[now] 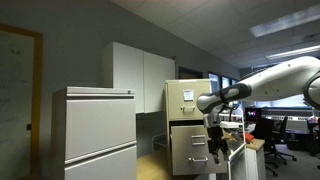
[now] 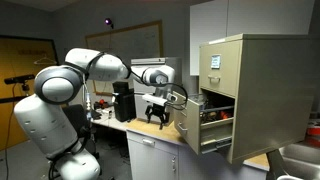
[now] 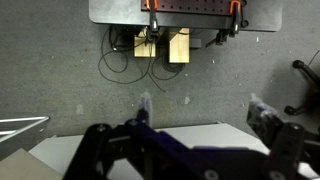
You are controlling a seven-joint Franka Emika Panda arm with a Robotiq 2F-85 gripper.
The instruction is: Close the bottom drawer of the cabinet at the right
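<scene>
My gripper is to go next to the upper front (image 1: 190, 131) of the bottom drawer, beside the label holder above that drawer's handle, and close there for pushing.
The tan cabinet (image 1: 190, 95) (image 2: 255, 90) is in both exterior views. Its bottom drawer (image 1: 190, 150) (image 2: 192, 125) is pulled out, with small items showing inside; the upper drawer is shut. My gripper (image 1: 217, 148) (image 2: 157, 118) hangs open and empty just in front of the drawer's front, a small gap away, fingers pointing down. In the wrist view the two fingers (image 3: 203, 112) are spread wide over a white surface, with grey carpet beyond; a corner of the drawer is in that view.
A pale grey cabinet (image 1: 95, 135) stands in the foreground and a white two-door cupboard (image 1: 140, 75) behind it. A white base cabinet (image 2: 150, 135) lies under the gripper. Office chairs (image 1: 275, 135) stand behind the arm. Wooden blocks and cables (image 3: 165, 48) lie on the carpet.
</scene>
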